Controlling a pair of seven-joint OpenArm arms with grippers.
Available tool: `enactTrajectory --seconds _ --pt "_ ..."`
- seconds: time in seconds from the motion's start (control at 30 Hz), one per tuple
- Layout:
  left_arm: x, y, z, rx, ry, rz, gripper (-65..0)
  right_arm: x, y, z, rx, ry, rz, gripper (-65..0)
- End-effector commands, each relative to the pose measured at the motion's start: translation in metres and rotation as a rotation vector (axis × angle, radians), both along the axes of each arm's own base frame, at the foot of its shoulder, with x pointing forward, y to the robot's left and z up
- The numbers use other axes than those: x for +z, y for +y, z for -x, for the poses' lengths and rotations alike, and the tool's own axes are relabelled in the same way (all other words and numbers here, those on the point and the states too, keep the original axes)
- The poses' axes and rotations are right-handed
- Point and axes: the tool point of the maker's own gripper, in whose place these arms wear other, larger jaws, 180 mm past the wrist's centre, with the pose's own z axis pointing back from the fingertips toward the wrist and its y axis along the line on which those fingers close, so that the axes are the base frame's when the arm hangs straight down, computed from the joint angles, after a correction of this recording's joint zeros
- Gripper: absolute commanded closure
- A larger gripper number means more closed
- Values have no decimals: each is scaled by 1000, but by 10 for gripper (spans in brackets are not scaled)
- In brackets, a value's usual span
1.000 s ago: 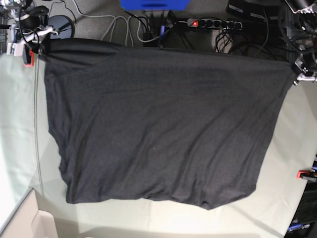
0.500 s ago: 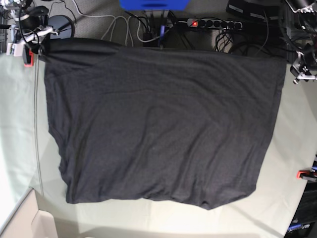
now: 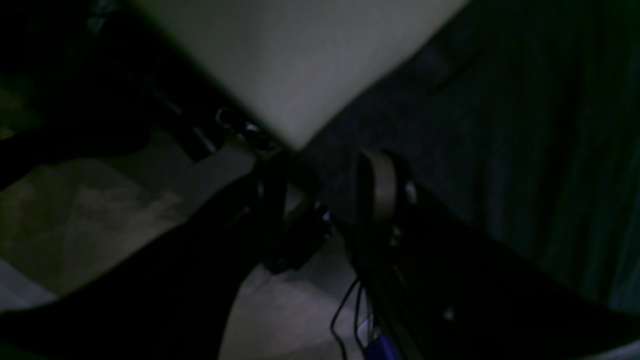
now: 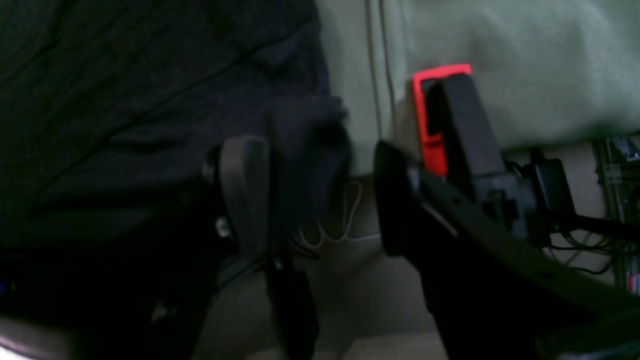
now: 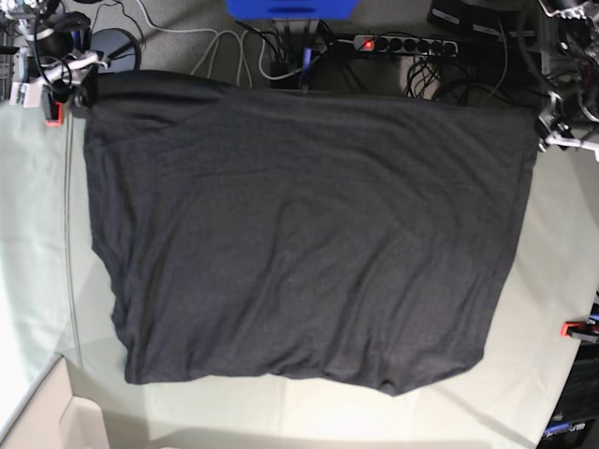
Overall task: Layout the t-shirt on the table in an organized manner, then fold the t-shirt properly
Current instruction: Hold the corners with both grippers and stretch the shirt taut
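The robot's left gripper is at the very edge of the t-shirt's corner, so it should open wider and take the cloth farther in before (image 5: pixel 515 116) it lifts the t-shirt.
The dark t-shirt (image 5: pixel 299 234) lies spread flat, plain side up, over most of the table (image 5: pixel 552 262), its top edge along the far table edge. At the shirt's far-left corner, my right gripper (image 5: pixel 75 89) is open. In the right wrist view a fold of that shirt corner (image 4: pixel 307 145) still hangs between the wide-apart fingers of the right gripper (image 4: pixel 320 195), against the left finger (image 4: pixel 245 185). My left gripper (image 5: pixel 550 126) is open just off the shirt's far-right corner. In the left wrist view nothing lies in the left gripper (image 3: pixel 322 200), with the shirt (image 3: pixel 500 125) beside it.
A red clamp (image 4: pixel 435 115) grips the table edge right next to my right gripper, and another red clamp (image 5: pixel 573 328) sits at the right edge. Behind the table on the floor lie a power strip (image 5: pixel 402 44), cables (image 5: pixel 225 51) and a blue box (image 5: pixel 290 7).
The left gripper let go of the far-right shirt corner, which settled onto the table, and moved back in toward it. The right gripper's jaws have just spread wider around the far-left corner.
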Motion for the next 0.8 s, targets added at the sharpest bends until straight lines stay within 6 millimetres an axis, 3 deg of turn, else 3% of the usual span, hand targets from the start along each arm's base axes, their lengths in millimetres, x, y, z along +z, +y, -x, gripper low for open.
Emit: enactTrajectory --seconds 0.0,0.1,0.33,0.77 --pt "8 5 -6 -17 -12 -27 -235 11 -8 -5 -12 -42 24 -339" --pt "1 -8 -7 -19 -10 -3 -239 11 -7 -6 -9 -42 22 -339" --pt "-3 -13 -6 -15 -6 13 -388 11 -7 -6 -9 -44 22 -340" --pt "-5 -13 -5 -13 -3 14 -388 12 -7 -12 -9 -56 23 -338"
